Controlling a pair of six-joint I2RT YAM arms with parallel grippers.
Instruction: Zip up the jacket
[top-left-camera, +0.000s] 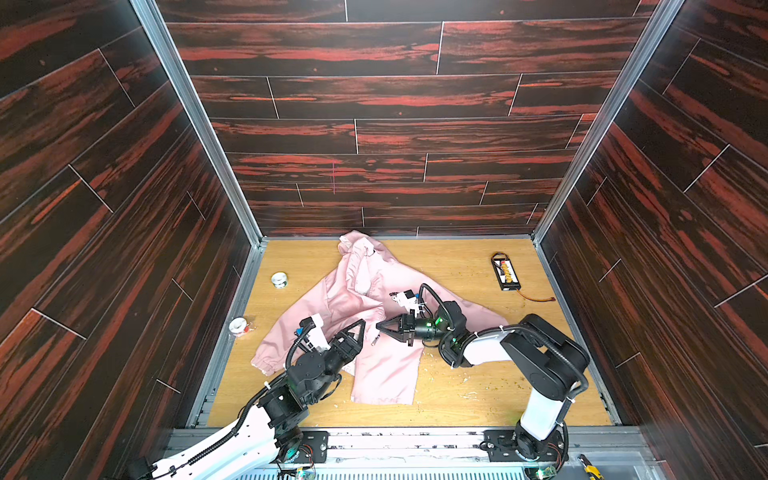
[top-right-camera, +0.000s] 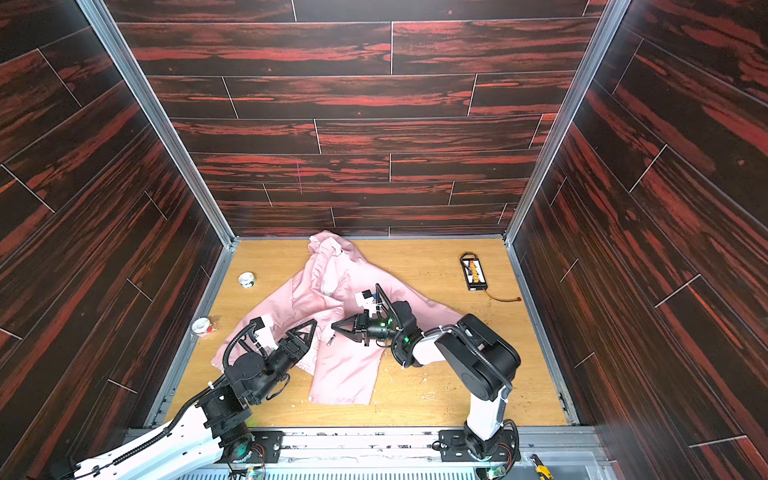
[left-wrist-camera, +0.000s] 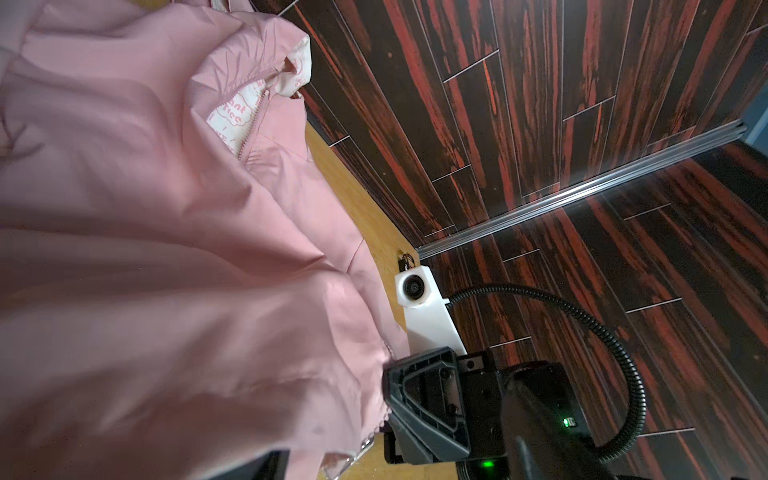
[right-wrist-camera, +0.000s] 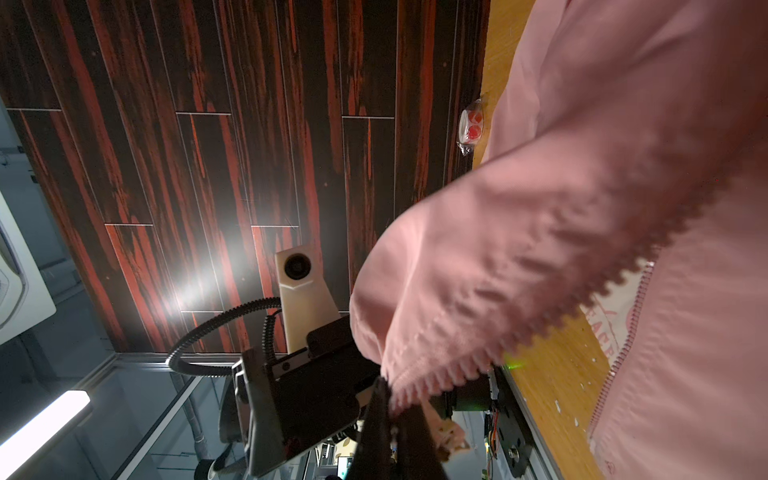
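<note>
The jacket's toothed zipper edge is hanging from my right gripper, so my left gripper needs to grab it just above the zipper pull (left-wrist-camera: 370, 436) before my right gripper backs away.
The pale pink jacket (top-left-camera: 390, 365) (top-right-camera: 345, 370) lies open and crumpled on the wooden table, hood toward the back wall. In both top views my right gripper (top-left-camera: 378, 326) (top-right-camera: 333, 326) is over its middle, just above the dangling zipper pull (top-left-camera: 375, 340). In the right wrist view this gripper (right-wrist-camera: 390, 415) is shut on the toothed zipper edge of one front panel (right-wrist-camera: 540, 270), which hangs lifted from it. My left gripper (top-left-camera: 360, 328) (top-right-camera: 312, 328) faces it from the left, a short way off, open; both fingers show (left-wrist-camera: 266, 463) in the top views.
A white roll (top-left-camera: 279, 279) and a white-and-red wrapped item (top-left-camera: 239, 326) lie left of the jacket. A black board with an orange wire (top-left-camera: 504, 270) sits at the back right. Dark panelled walls close in three sides, and a metal rail (top-left-camera: 415, 436) runs along the front.
</note>
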